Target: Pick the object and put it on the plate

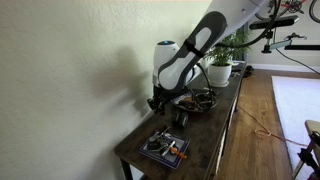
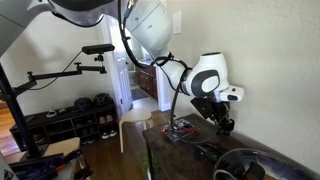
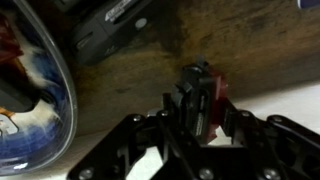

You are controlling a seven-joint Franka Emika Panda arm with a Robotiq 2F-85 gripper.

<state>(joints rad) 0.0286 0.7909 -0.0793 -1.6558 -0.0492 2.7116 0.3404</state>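
My gripper is going to release the black and red object inside the plate's rim (image 1: 181, 98) on the side toward the wall.
My gripper (image 3: 198, 112) is shut on a small black and red object (image 3: 200, 92), held between the fingers just above the dark wooden table top. The plate (image 3: 35, 95), a round dish with a dark rim and a blue and white inside, lies to the left of the gripper in the wrist view, apart from it. In an exterior view the plate (image 2: 243, 165) is a dark round dish at the near end of the table, and the gripper (image 2: 223, 124) hangs just beyond it. In an exterior view the gripper (image 1: 159, 108) is low over the middle of the table.
A square grey tray (image 1: 165, 148) with an orange item sits at the near table end, and also shows in an exterior view (image 2: 180, 129). A plant in a white pot (image 1: 220, 70) stands at the far end. A flat black item (image 3: 110, 25) lies beside the plate. The wall runs along the table.
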